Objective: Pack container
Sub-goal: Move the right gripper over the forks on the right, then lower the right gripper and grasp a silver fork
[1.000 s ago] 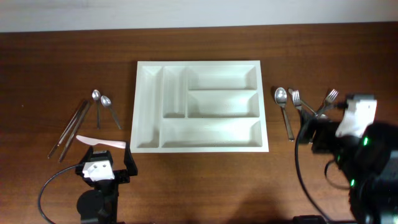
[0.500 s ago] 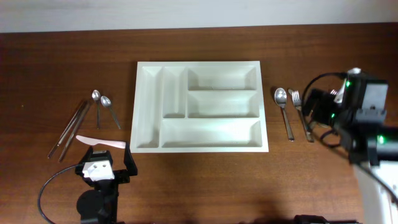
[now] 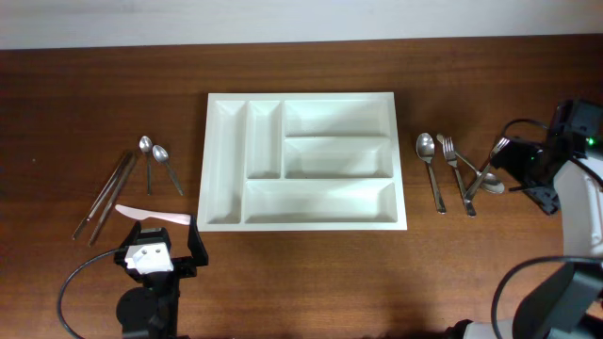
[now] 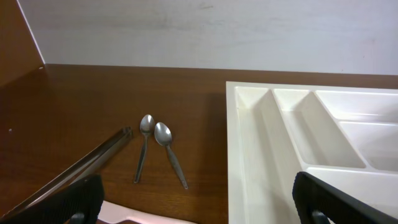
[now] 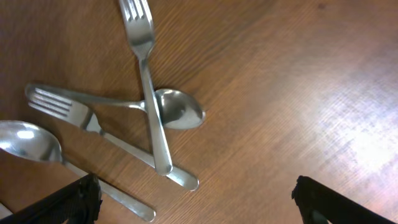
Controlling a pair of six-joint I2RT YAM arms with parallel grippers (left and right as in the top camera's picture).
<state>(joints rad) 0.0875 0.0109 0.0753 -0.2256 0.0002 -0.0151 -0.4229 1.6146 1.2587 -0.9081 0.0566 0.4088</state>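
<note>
The robot's right gripper should close on the handle's upper part (image 3: 485, 169) (image 5: 147, 83), just below the head of the fork that lies over the spoon.
The white container (image 3: 306, 95) lies mid-table with all five compartments bare; its left side (image 4: 249, 155) shows in the left wrist view. My left gripper (image 3: 158, 241) (image 4: 199, 211) is open near the front edge, over a pale pink plastic knife (image 3: 151, 216) (image 4: 143, 214). My right gripper (image 3: 516, 177) (image 5: 196, 208) is open just right of crossed cutlery: a fork (image 3: 492, 158) (image 5: 149, 93) lying over a spoon (image 3: 491, 185) (image 5: 177, 112). Beside them lie another fork (image 3: 457, 174) (image 5: 93, 121) and a larger spoon (image 3: 431, 169) (image 5: 31, 140). Nothing is held.
Left of the container lie two small spoons (image 3: 146, 155) (image 3: 168, 166) and long metal tongs (image 3: 104, 196), also seen from the left wrist as spoons (image 4: 144, 146) (image 4: 169, 149) and tongs (image 4: 74, 171). A pale wall runs behind the table's far edge.
My right arm has swung away from over the right-hand cutlery towards the right table edge, uncovering the crossed fork and spoon. The left arm has not moved.
</note>
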